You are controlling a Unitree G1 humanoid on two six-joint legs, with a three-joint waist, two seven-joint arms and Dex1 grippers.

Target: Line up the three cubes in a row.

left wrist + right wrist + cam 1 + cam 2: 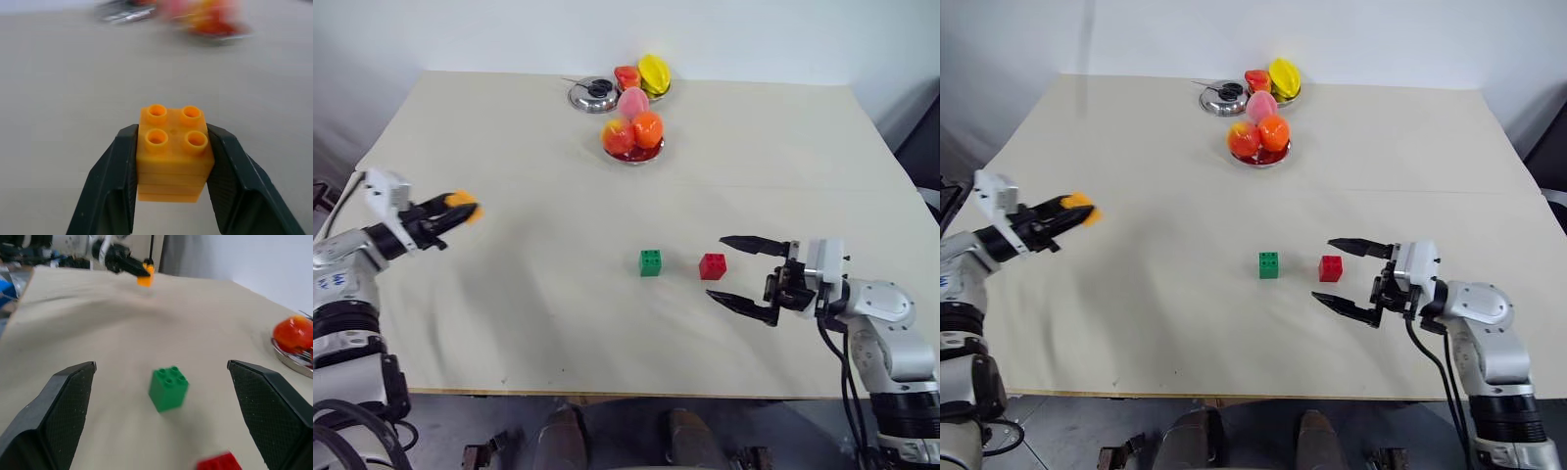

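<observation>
I will release the orange-yellow cube with my left gripper on the table (584,259) beside the green cube, opposite the red cube.
The orange-yellow cube (172,152) sits clamped between the two black fingers of my left gripper (460,210), which is shut on it and holds it just above the table at the far left. In the right wrist view the same cube (145,280) hangs in the distance. A green cube (650,262) and a red cube (713,266) rest side by side near the table's middle, a small gap between them. My right gripper (742,274) stands open just right of the red cube, pointing at it, nothing between its fingers.
At the far side of the cream table (509,323) stands a metal plate of toy fruits (633,135), behind it a second dish with yellow and red fruits (646,74) and a small metal lid (593,95). The table's front edge runs well below the cubes.
</observation>
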